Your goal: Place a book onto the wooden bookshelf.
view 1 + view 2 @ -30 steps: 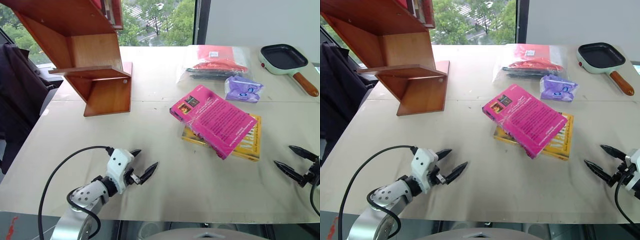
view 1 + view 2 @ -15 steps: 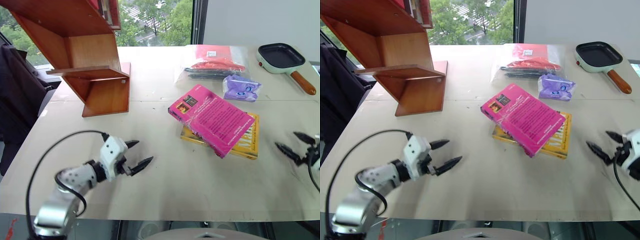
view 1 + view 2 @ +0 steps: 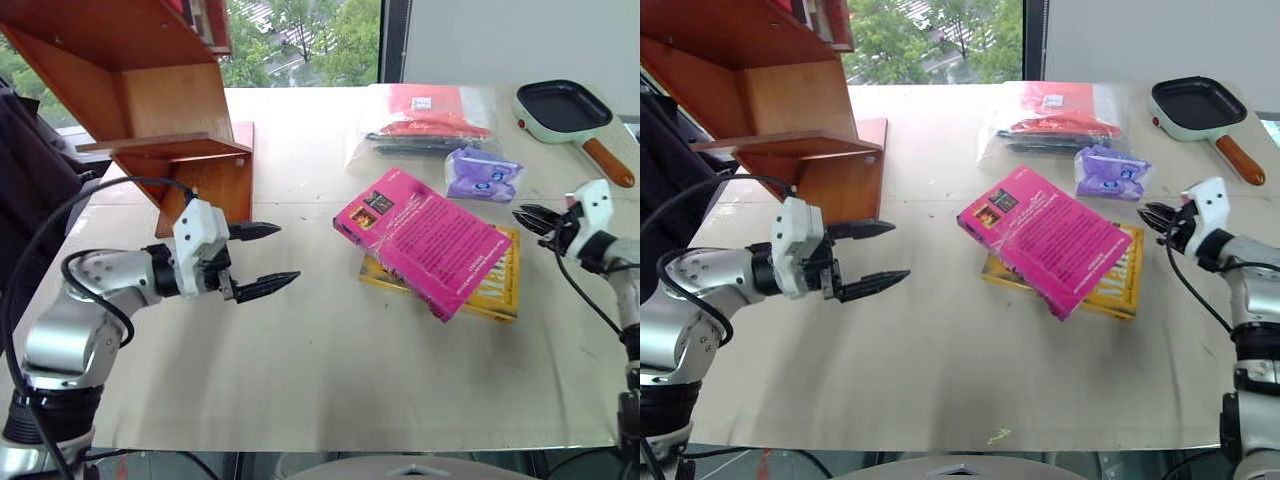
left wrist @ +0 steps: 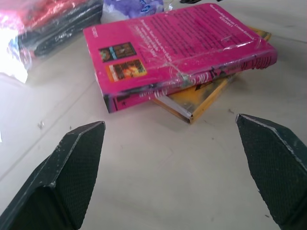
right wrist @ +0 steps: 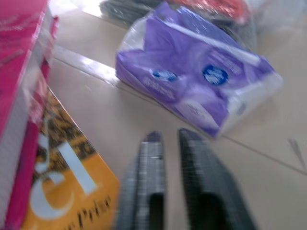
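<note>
Next, my left gripper closes on the middle of the spine (image 3: 384,267) (image 4: 189,82) of the magenta-pink book lying on top of the yellow book.
The book (image 3: 430,240), magenta-pink, lies flat mid-table on top of a yellow book (image 3: 490,285). At the back left of the table stands the wooden bookshelf (image 3: 150,90), reddish-brown with slanted panels. My left gripper (image 3: 285,253) hovers open in front of the shelf's base, pointing at the book's near corner (image 4: 177,43) from a short way off, nothing between its fingers (image 4: 72,172). My right gripper (image 3: 522,214) is shut and empty, just right of the two books, its tips (image 5: 168,136) between the yellow book (image 5: 62,191) and a purple packet (image 5: 201,81).
A purple packet (image 3: 483,175) and a clear bag with red contents (image 3: 430,120) lie behind the books. A small pan (image 3: 565,110) with a wooden handle sits at the back right. Something dark (image 3: 30,170) stands beyond the table's left edge.
Both arms have lifted from the table's near edge and gone forward. The left gripper now hangs between shelf and book. The right gripper has shut and reached the books' right side.
</note>
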Tool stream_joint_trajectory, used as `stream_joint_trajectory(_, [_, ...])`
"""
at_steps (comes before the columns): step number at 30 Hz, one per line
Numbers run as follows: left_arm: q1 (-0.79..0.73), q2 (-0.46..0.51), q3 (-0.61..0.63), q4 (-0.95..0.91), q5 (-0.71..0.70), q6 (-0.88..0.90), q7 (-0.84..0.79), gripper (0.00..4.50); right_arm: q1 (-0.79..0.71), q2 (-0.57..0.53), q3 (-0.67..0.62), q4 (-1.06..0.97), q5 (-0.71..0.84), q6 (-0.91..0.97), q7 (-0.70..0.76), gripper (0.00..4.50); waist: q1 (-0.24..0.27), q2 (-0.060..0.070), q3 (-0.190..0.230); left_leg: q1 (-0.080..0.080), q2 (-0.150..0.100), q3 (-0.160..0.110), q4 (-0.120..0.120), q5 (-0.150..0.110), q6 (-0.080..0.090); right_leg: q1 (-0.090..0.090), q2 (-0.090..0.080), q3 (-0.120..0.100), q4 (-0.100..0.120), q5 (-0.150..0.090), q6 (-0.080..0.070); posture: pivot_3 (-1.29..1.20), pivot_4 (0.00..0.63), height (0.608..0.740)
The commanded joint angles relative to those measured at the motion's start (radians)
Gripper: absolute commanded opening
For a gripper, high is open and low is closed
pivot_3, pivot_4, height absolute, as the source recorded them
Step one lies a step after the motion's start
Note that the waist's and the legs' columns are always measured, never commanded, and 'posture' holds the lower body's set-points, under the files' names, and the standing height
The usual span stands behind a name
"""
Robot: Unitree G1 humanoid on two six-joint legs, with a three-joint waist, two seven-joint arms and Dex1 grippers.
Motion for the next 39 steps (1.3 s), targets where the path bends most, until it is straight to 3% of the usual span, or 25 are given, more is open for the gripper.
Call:
stream_joint_trajectory(1, [0.001, 0.015, 0.041, -0.045, -0.028, 0.017, 0.007, 4.5, -0.014, -0.003, 0.006, -0.02, 0.009, -0.009, 0.049, 0.08, -0.003, 0.0, 0.0, 0.0, 0.0, 0.0, 0.0, 0.0, 0.0, 0.0, 0.0, 0.0, 0.0, 0.0, 0.0, 0.0, 0.15, 0.74])
stream_joint_trajectory(13, [0.021, 0.025, 0.036, -0.062, -0.036, 0.051, -0.007, 4.5, 0.157, 0.002, 0.018, -0.364, 0.151, 0.239, 0.164, 0.08, -0.004, -0.001, 0.0, 0.001, 0.001, 0.0, 0.0, 0.0, 0.0, 0.0, 0.0, 0.002, 0.002, 0.0, 0.0, 0.0, 0.15, 0.74])
stream_joint_trajectory(19, [0.004, 0.022, 0.011, -0.028, -0.016, 0.039, -0.027, 4.5, 0.226, 0.021, 0.049, -0.485, 0.165, 0.301, 0.14, 0.08, -0.004, -0.001, 0.0, 0.002, 0.001, 0.001, 0.0, 0.0, 0.0, 0.0, 0.0, 0.003, 0.002, 0.0, 0.0, 0.0, 0.15, 0.74])
stream_joint_trajectory(39, [0.023, -0.004, 0.001, -0.008, -0.007, 0.034, -0.02, 4.5, 0.193, 0.084, 0.112, -0.486, 0.143, 0.289, 0.118, 0.08, -0.005, -0.001, 0.0, 0.002, 0.001, 0.002, 0.001, 0.0, 0.0, 0.0, 0.0, 0.004, 0.002, 0.001, 0.001, 0.0, 0.15, 0.74])
